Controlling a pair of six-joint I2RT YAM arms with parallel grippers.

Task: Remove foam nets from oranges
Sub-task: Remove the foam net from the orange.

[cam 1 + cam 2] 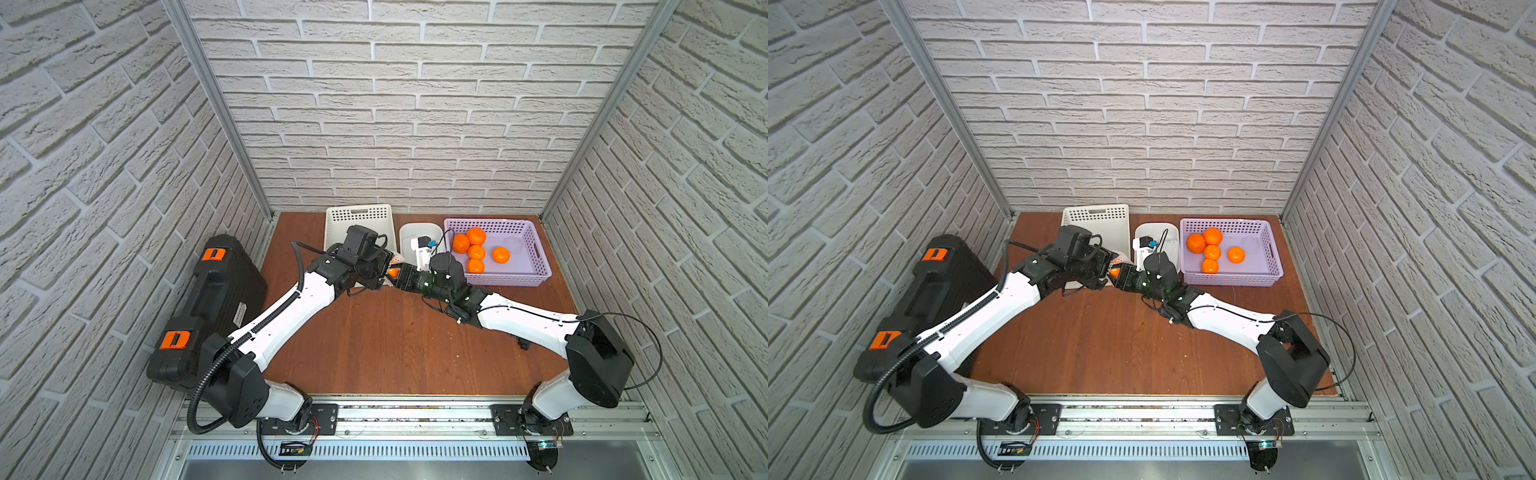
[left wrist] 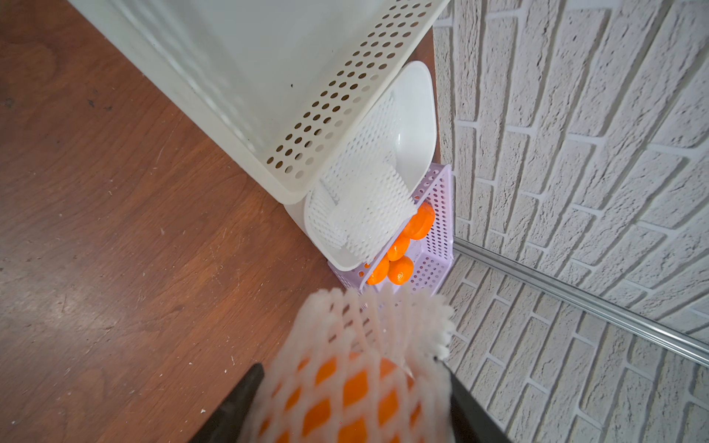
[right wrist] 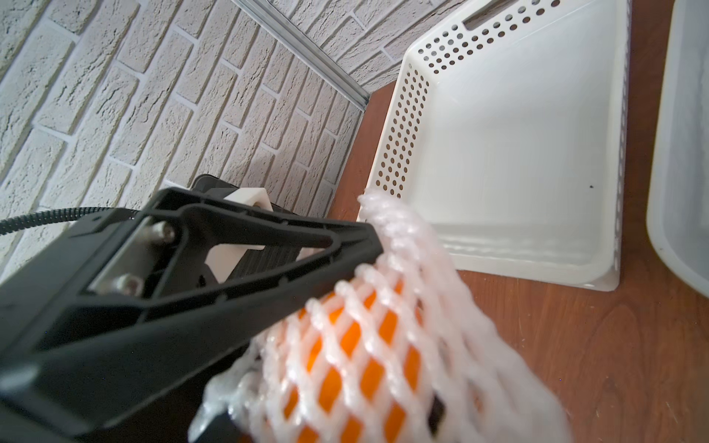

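Observation:
The orange and the foam net are held together in my left gripper, so I should open it and pinch the net alone [image 2: 376, 313] while my right gripper pulls the orange out.
An orange [image 2: 356, 387] still wrapped in a white foam net [image 2: 368, 337] hangs above the table in front of the baskets. My left gripper [image 2: 355, 414] is shut on it, one black finger on each side. In both top views my right gripper [image 1: 401, 276] meets it from the opposite side. In the right wrist view the netted orange [image 3: 345, 345] fills the space between the right gripper's [image 3: 326, 422] dark fingers; whether they press on it is unclear. Several bare oranges [image 1: 476, 252] lie in the purple basket [image 1: 536, 249]. Loose foam nets [image 2: 364, 203] lie in a white tub [image 1: 419, 230].
A white perforated basket [image 1: 359, 226] stands at the back, left of the tub. A black case [image 1: 216, 299] with orange latches lies along the left wall. Both arms cross the middle of the brown table [image 1: 395, 353].

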